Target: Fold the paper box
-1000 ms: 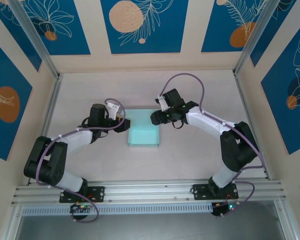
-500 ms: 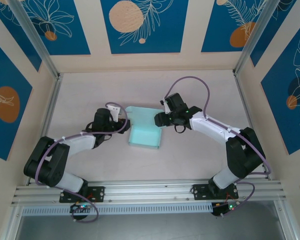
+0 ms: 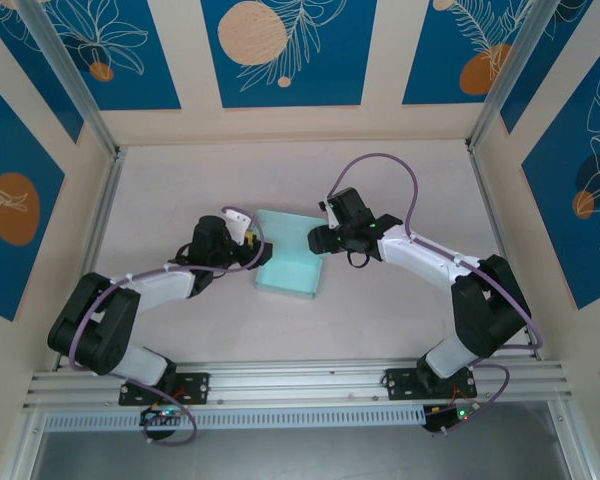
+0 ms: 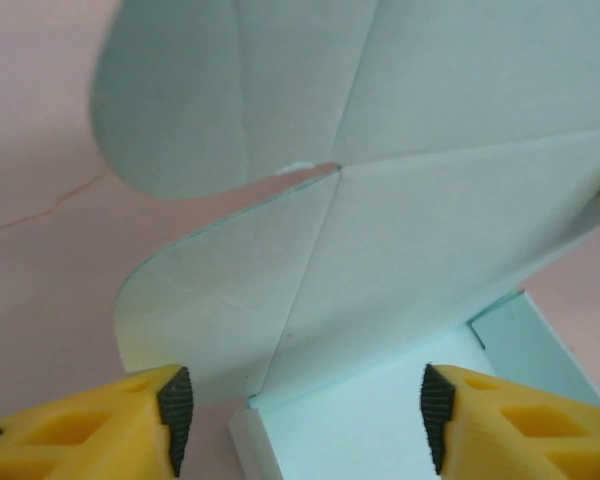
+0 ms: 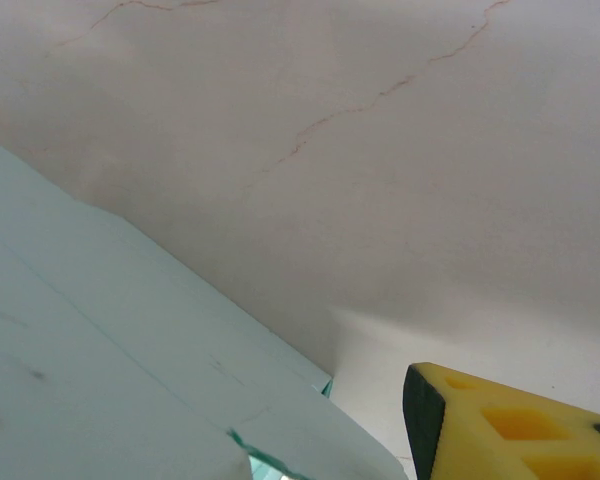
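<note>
The lower rounded flap juts past the box's low white side, so my left gripper will square it and pinch the flap's edge (image 4: 165, 262) before more folding.
The paper box (image 3: 292, 268) is pale mint card, lying mid-table with its far flap (image 3: 282, 225) raised. In the left wrist view its rounded flaps (image 4: 230, 300) stand up above a low white wall (image 4: 360, 420). My left gripper (image 3: 251, 242) is at the box's left edge. It is open (image 4: 305, 410), with the box's near corner between the jaws and touching neither pad. My right gripper (image 3: 319, 240) sits at the box's right edge. One yellow finger (image 5: 500, 430) shows there, clear of the card (image 5: 130, 360); the card hides the other finger.
The pale pink table (image 3: 400, 180) has fine cracks. Aluminium rails (image 3: 100, 220) and patterned blue walls close in the left, right and back. The arms' bases (image 3: 170, 385) stand on the front rail.
My left gripper has slid right up to the box's left edge, narrowing and then opening again. My right gripper has shifted slightly, staying at the right edge. The box has turned slightly.
</note>
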Available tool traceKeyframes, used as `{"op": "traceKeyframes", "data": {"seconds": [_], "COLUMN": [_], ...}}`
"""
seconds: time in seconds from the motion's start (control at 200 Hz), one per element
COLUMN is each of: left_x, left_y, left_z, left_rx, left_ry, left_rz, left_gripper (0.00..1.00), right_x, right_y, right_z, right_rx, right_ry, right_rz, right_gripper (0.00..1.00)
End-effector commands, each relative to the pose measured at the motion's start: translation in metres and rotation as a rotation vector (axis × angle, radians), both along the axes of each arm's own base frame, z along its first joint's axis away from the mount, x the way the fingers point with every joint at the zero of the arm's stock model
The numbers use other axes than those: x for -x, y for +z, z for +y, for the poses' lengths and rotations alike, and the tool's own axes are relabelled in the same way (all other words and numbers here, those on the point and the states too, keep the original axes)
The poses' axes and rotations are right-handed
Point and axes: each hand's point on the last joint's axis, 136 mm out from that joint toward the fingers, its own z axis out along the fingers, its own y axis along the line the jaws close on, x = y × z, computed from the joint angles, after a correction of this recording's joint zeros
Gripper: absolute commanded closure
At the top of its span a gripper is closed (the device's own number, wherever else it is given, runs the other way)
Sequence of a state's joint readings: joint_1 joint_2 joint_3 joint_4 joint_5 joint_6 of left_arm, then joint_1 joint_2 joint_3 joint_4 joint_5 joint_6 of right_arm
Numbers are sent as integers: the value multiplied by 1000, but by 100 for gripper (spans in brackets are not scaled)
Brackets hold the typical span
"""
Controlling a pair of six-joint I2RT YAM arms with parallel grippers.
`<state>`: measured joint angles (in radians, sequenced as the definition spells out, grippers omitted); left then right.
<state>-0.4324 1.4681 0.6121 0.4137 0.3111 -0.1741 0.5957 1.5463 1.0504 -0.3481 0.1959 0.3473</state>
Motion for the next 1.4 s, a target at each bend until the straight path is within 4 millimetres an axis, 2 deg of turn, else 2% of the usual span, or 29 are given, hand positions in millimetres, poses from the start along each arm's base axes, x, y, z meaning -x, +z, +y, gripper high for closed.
{"op": "traceKeyframes", "data": {"seconds": [0.0, 0.125, 0.245, 0.505, 0.675, 0.82, 0.97, 1.09, 1.26, 1.395], "left_x": [-12, -15, -15, -20, -25, -23, -25, -26, -26, -25], "left_y": [17, 24, 24, 22, 9, 8, 5, 2, 4, 12], "left_z": [7, 15, 14, 1, 0, -6, -4, 0, 0, -2], "left_rx": [-8, 23, 17, 87, 84, 80, 11, -46, -92, -103], "left_ry": [-16, -33, -110, -248, -244, -240, -160, -86, -13, 31], "left_rz": [-44, -30, 0, 27, 60, 48, 2, -33, -98, -167], "left_gripper": [28, 19, 11, 14, 18, 31, 62, 76, 92, 98], "right_x": [-5, -5, -6, -8, -9, -10, -10, -9, -7, -8], "right_y": [9, 7, 7, 7, 8, 7, 7, 7, 4, 5], "right_z": [3, 0, 0, 0, 0, 1, 0, -1, -2, -10], "right_rx": [-6, -4, -9, -17, -23, -20, -19, -11, 27, 65], "right_ry": [12, 9, 13, 17, 15, 15, 3, -12, -37, -103], "right_rz": [-32, -30, -28, -22, -24, -21, -17, -20, -26, -31], "right_gripper": [43, 43, 43, 43, 43, 43, 44, 44, 44, 44]}}
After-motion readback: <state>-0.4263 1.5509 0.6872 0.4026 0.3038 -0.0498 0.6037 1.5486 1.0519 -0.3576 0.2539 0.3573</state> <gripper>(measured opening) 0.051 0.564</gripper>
